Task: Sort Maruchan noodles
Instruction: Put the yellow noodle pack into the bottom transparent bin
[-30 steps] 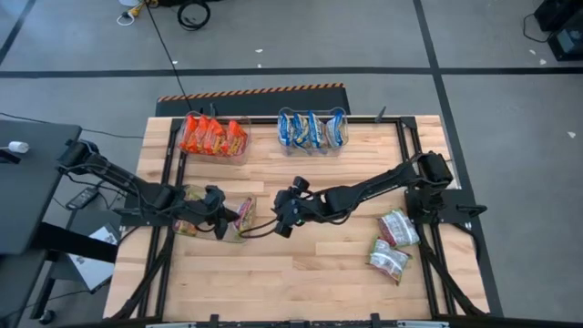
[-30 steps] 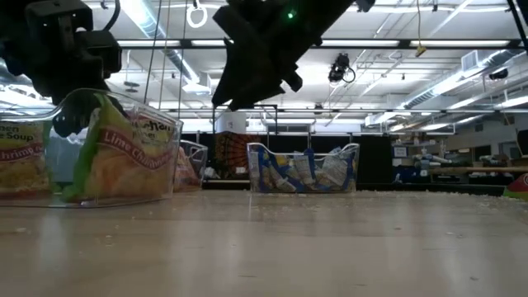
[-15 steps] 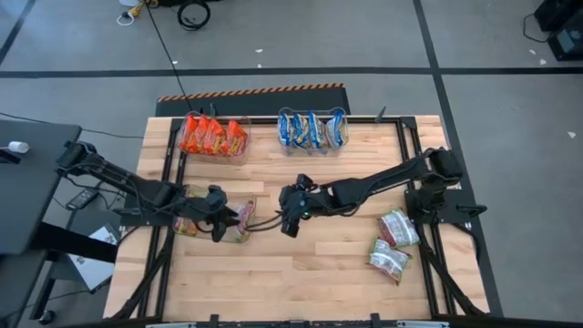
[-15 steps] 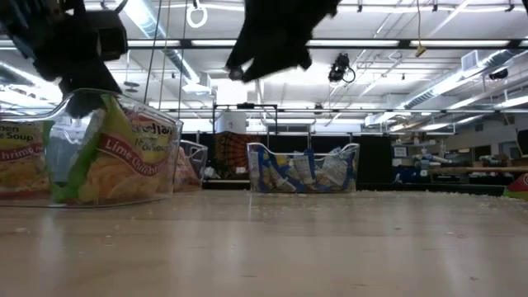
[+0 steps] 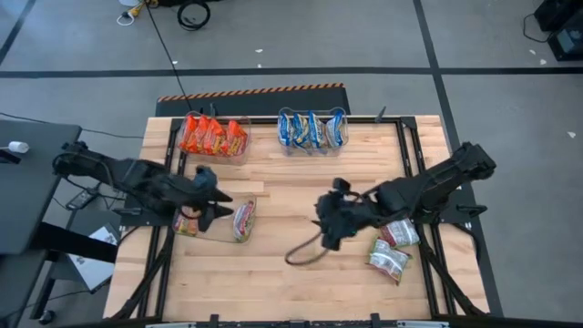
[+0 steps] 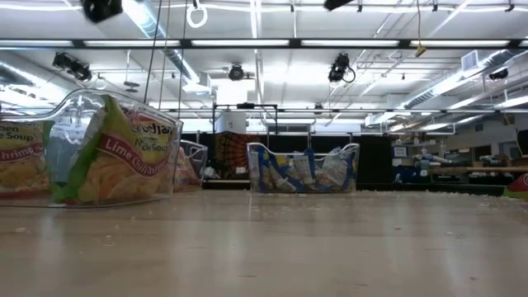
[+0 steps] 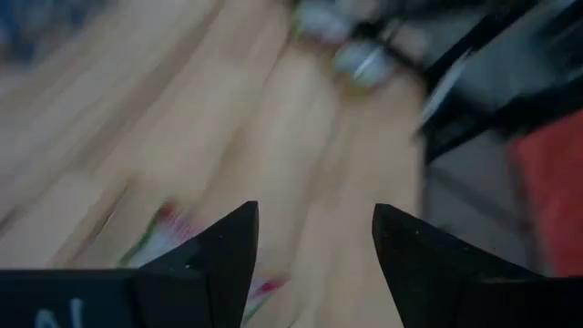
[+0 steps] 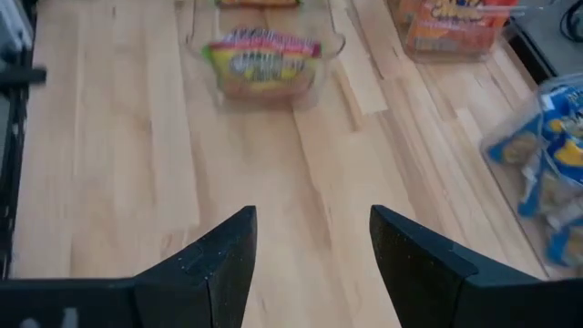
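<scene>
Next, my right gripper closes on the middle of the loose green-and-white packet (image 5: 390,261) that is lying nearer to the near edge of the table.
Several orange-red noodle packets (image 5: 214,137) stand in a clear bin at the far left, and blue-and-yellow ones (image 5: 312,129) stand in a bin beside it. A green-and-white packet (image 5: 243,220) stands on edge in a third clear bin (image 5: 215,230) at mid left, also in the low view (image 6: 124,157). Two more green-and-white packets (image 5: 398,229) (image 5: 389,261) lie flat on the table at the right. My left gripper (image 5: 214,202) (image 7: 314,246) hangs open above the mid-left bin. My right gripper (image 5: 325,228) (image 8: 312,246) is open over the table's middle, left of the two loose packets.
Black frame rails run along the table's left (image 5: 168,182) and right (image 5: 421,182) sides. A dark cable loop (image 5: 305,256) hangs below my right arm over the wood. The near middle of the table is bare wood (image 5: 273,282).
My left gripper has risen out of the mid-left bin, leaving the green-and-white packet standing in the bin. My right gripper has risen and gone toward the table's right edge, toward the two loose packets.
</scene>
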Available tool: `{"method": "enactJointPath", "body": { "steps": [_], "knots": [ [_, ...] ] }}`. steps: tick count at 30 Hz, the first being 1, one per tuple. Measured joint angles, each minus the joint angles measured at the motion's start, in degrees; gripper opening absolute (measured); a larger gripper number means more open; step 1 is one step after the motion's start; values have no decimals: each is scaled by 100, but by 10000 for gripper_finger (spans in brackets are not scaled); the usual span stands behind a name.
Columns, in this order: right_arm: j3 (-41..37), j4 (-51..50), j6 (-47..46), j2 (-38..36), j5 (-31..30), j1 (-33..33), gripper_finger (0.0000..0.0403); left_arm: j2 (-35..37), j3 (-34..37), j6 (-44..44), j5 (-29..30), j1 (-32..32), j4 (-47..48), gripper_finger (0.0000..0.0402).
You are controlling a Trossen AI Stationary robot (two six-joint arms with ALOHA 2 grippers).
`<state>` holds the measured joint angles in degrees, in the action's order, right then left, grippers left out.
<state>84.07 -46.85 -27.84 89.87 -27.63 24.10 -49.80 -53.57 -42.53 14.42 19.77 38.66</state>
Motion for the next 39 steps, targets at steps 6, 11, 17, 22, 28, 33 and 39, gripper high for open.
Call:
{"method": "enactJointPath", "body": {
  "steps": [6, 11, 17, 22, 28, 33, 39],
  "knots": [
    [0, -641, -265, -73, -216, 736, 220, -2, -591, 462, 636, 4, -676, 221],
    [0, -1319, -660, -10, 155, 1560, 220, -7, -677, 244, 727, 4, -758, 221],
    [-2, -1908, -1678, 106, 912, 2378, 219, -74, -672, 66, 533, 12, -625, 221],
    [-6, -2004, -2533, 361, 2164, 2720, 210, -127, -672, -206, 443, 129, -1013, 215],
    [-7, -2007, -2916, 890, 2102, 3501, 199, -168, -672, 16, 639, 413, -1673, 194],
    [-7, -1926, -2992, 1288, 2308, 3946, 199, -162, -672, 334, 740, 537, -1742, 188],
    [-7, -1368, -2888, 1455, 3259, 3993, 199, -328, -669, 1141, 1110, 536, -1678, 187]
  ]
}}
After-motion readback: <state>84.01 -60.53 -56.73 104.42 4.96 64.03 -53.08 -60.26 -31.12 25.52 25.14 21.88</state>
